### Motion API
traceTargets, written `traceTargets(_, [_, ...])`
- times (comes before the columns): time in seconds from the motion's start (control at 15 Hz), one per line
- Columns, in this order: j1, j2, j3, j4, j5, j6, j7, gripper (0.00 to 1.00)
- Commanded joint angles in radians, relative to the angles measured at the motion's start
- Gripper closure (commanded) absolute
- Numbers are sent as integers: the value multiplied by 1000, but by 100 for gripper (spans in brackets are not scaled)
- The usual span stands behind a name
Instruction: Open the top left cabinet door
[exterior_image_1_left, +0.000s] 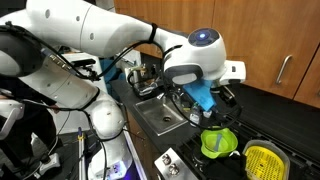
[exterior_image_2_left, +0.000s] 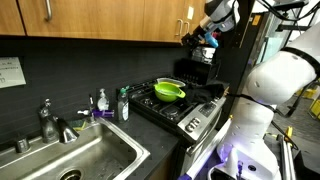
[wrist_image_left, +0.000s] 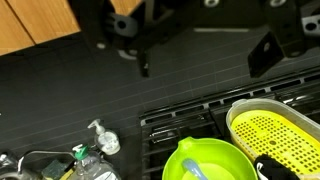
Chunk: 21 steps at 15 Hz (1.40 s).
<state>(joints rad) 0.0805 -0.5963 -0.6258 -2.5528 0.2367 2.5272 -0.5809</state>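
The robot's gripper should next move to the cabinet door's silver bar handle (exterior_image_1_left: 283, 71) above the yellow colander and close on it.
The medium-brown upper cabinet doors (exterior_image_2_left: 110, 20) run along the top in both exterior views and look shut. Slim silver bar handles (exterior_image_2_left: 184, 26) sit at their lower edges. One handle also shows in an exterior view (exterior_image_1_left: 285, 68). My gripper (exterior_image_2_left: 205, 38) hangs just below the cabinets, right of the paired handles and above the stove, not touching a handle. In the wrist view the gripper (wrist_image_left: 203, 55) is open and empty, its dark fingers (wrist_image_left: 140, 55) wide apart over the dark backsplash. A corner of a wood door (wrist_image_left: 40, 25) shows at top left.
A green bowl (exterior_image_2_left: 168, 90) sits on the black stove (exterior_image_2_left: 185, 112); a yellow colander (wrist_image_left: 270, 135) lies beside the bowl. A steel sink (exterior_image_2_left: 75, 160) with faucet and soap bottles (exterior_image_2_left: 102, 102) is along the counter. The dark tiled backsplash (exterior_image_2_left: 100, 65) is below the cabinets.
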Motion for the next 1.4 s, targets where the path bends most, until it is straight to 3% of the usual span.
traceTargets(0.0, [16, 3, -44, 47, 45, 18, -89, 0])
traceTargets(0.27, [97, -65, -89, 52, 154, 68, -201, 0])
traceTargets(0.67, [261, -83, -167, 84, 261, 317, -256, 0])
traceTargets(1.33, [522, -93, -372, 149, 73, 599, -123, 0])
